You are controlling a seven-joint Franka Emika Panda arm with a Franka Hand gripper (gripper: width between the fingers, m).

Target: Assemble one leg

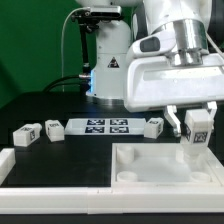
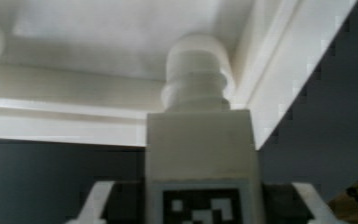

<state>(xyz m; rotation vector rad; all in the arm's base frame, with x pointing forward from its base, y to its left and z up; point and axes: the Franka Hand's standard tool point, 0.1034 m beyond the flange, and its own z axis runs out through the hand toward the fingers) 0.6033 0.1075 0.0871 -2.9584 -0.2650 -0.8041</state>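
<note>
The robot's gripper should release the leg standing upright in the tabletop corner (image 1: pixel 193 172) (image 2: pixel 197 46) beneath the arm's hand, with the leg's threaded end down.
My gripper (image 1: pixel 198 133) is shut on one leg (image 1: pixel 199 124), a small white block with a black-and-white tag, and holds it over the far right corner of the white square tabletop (image 1: pixel 150 168). In the wrist view the leg (image 2: pixel 201 140) sits between the fingers (image 2: pixel 101 200) of my gripper (image 2: pixel 204 206). Its threaded end points at the tabletop's inner corner (image 2: pixel 87 60). Three more legs lie on the table: two on the exterior view's left (image 1: pixel 25 134) (image 1: pixel 52 128) and one by the tabletop's back edge (image 1: pixel 153 126).
The marker board (image 1: pixel 105 126) lies behind the tabletop. A white L-shaped rail (image 1: pixel 15 165) runs along the front left. The arm's base (image 1: pixel 108 60) stands at the back.
</note>
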